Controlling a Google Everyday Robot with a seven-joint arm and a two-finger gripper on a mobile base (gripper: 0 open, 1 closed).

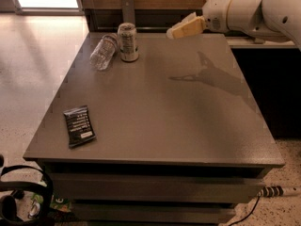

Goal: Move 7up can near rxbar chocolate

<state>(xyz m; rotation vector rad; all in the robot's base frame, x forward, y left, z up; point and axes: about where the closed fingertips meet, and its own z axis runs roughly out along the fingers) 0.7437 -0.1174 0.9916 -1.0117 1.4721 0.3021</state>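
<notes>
The middle of the 7up can (128, 44), beside the clear plastic bottle, is the next place my gripper will go to and close.
The 7up can (128, 42) stands upright at the back left of the grey table (160, 112). The rxbar chocolate (79, 125), a flat black wrapper with white text, lies near the table's front left corner. My gripper (181, 28) hangs in the air above the back of the table, to the right of the can and well apart from it. It holds nothing.
A clear crinkled plastic bottle (103, 51) lies on its side just left of the can, close to it. A dark counter (263, 55) stands to the right of the table. Cables and a black hoop lie on the floor at the front left.
</notes>
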